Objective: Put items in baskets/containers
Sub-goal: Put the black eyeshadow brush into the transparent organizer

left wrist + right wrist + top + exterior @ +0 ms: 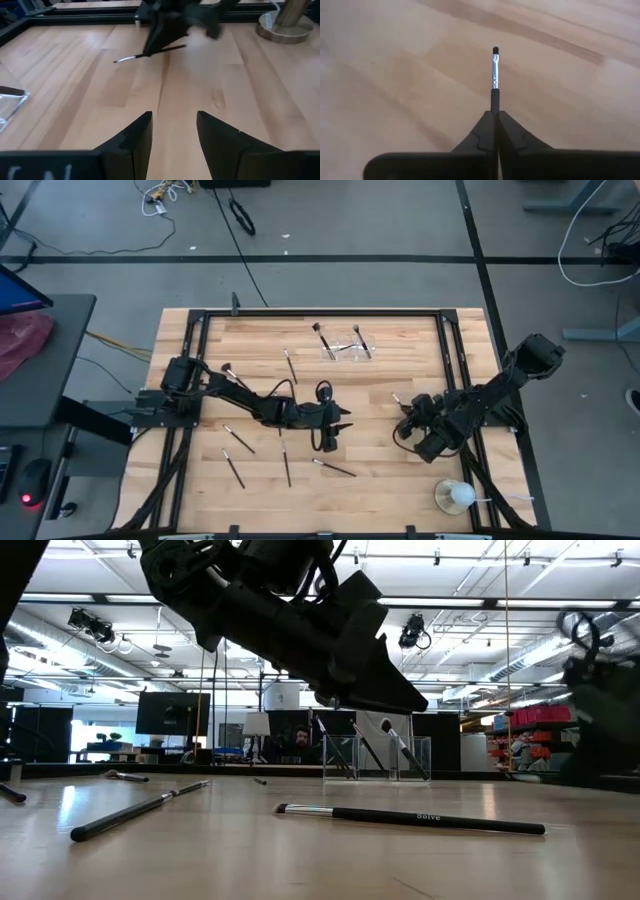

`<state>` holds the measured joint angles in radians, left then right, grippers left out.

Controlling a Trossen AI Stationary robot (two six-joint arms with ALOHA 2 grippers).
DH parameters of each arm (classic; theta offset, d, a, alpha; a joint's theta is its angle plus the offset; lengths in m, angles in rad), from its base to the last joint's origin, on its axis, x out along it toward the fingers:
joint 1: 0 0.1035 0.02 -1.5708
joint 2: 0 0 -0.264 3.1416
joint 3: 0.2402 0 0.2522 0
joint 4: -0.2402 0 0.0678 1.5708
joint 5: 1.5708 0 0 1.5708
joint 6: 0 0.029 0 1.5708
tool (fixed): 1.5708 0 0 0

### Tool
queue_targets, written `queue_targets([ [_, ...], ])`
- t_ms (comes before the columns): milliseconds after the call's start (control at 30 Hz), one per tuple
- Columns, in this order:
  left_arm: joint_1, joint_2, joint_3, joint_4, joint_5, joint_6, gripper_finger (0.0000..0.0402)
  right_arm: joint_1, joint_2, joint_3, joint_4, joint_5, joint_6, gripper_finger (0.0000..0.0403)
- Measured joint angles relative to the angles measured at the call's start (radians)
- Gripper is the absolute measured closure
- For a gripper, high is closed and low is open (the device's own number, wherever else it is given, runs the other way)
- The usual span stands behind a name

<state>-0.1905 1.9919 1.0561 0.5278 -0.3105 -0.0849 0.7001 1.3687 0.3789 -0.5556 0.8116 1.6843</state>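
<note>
Next, I release the makeup brush between my left gripper's fingers, well above the table's middle point(362, 428), with my right gripper.
My right gripper point(408, 412) is at the table's right middle, shut on a thin dark makeup brush point(495, 75). The brush's small tuft point(396, 397) sticks out past the fingertips. My left gripper point(340, 420) is open and empty, low over the table's middle. In its wrist view point(172, 140) it faces the right gripper point(165, 30). The clear organizer point(345, 346) stands at the far middle, with brushes point(400, 748) leaning upright inside. Several more brushes lie flat on the wood, such as one point(333, 468) near the front and one point(415, 819) close to the low camera. My right gripper pinches the brush's dark handle point(494, 102) between its two fingertips. The brush lies along the fingers and points forward, with the silver ferrule and tuft point(495, 50) away from the gripper. The fingers slant down toward the table. I cannot tell whether the tuft touches the wood.
A white ball-shaped object on a brass-coloured round base point(455, 496) stands at the near right corner. Loose brushes lie left of centre point(238, 440), near the front point(286, 463) and toward the far side point(290, 365). A black frame point(300, 312) runs round the table.
</note>
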Motion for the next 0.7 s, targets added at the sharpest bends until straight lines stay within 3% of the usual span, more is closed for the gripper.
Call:
queue_targets([
  [200,0.000,0.000,0.000,0.001,-0.019,0.030,0.0241,0.028,-0.001,0.058,0.166,0.203,-0.227,0.0399],
  [333,-0.005,0.000,-0.001,0.019,-0.008,0.077,0.0241,0.044,-0.001,0.082,0.426,0.297,-0.572,0.0399],
  [467,-0.005,0.000,-0.001,0.098,0.046,0.131,0.0241,0.055,-0.001,0.084,0.795,0.256,-1.023,0.0398],
  [567,-0.006,0.000,-0.001,0.186,0.156,0.186,0.0241,0.062,-0.002,0.084,1.054,0.160,-1.331,0.0398],
  [700,-0.016,0.000,-0.001,0.326,0.302,0.230,0.0241,0.062,-0.002,0.085,1.283,0.030,-1.562,0.0397],
])
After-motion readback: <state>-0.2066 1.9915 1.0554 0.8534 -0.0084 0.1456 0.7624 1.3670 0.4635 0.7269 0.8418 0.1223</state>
